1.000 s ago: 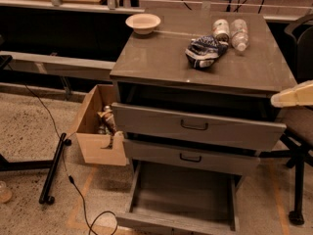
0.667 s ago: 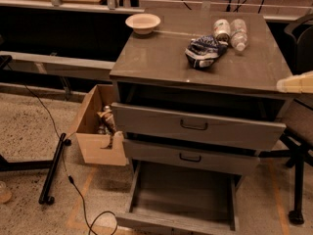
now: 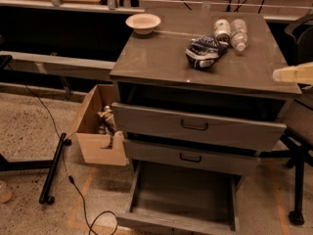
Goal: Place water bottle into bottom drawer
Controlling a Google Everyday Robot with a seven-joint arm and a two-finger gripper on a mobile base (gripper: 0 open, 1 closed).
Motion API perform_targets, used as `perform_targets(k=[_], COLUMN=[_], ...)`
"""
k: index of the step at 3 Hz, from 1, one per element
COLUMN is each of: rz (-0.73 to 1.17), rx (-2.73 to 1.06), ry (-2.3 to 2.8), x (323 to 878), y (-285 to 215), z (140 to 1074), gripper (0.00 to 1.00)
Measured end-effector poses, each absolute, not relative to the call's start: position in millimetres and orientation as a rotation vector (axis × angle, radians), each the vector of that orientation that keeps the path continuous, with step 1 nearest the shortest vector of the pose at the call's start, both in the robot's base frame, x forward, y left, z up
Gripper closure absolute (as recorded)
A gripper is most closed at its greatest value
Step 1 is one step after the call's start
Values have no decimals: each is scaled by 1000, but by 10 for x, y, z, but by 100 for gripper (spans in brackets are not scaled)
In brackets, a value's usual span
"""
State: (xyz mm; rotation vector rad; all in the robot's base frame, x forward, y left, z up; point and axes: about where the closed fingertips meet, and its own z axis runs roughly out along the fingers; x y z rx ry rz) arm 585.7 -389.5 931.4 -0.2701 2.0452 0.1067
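Next, I close my gripper on the water bottle's near end [image 3: 240, 47], toward the cabinet's front.
The water bottle [image 3: 238, 34] is clear with ribbed sides and lies on its side at the back right of the grey cabinet top [image 3: 161, 58]. A metal can [image 3: 221, 31] lies right beside it on its left. A blue-and-white snack bag [image 3: 204, 50] lies in front of them. The bottom drawer [image 3: 183, 195] is pulled far out and its grey floor is bare. My gripper [image 3: 293, 74] shows only as a pale tip at the right edge, over the cabinet's front right corner, well apart from the bottle.
A pale bowl [image 3: 143, 23] sits at the back left of the top. The two upper drawers with black loop handles [image 3: 194, 126] stand slightly open. A cardboard box [image 3: 98, 126] of items stands left of the cabinet. A cable and a black stand leg [image 3: 53, 168] lie on the floor. A chair base [image 3: 297, 180] is at the right.
The pale gripper tip at the right edge has moved slightly up and to the right. Nothing else has moved.
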Motion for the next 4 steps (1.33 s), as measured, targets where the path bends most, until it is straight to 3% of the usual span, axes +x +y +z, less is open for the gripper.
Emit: perform_targets(k=[4], rz=[86], rx=[-156], ry=[1770], x=[7660], y=[-3678], z=[9045], gripper=[0])
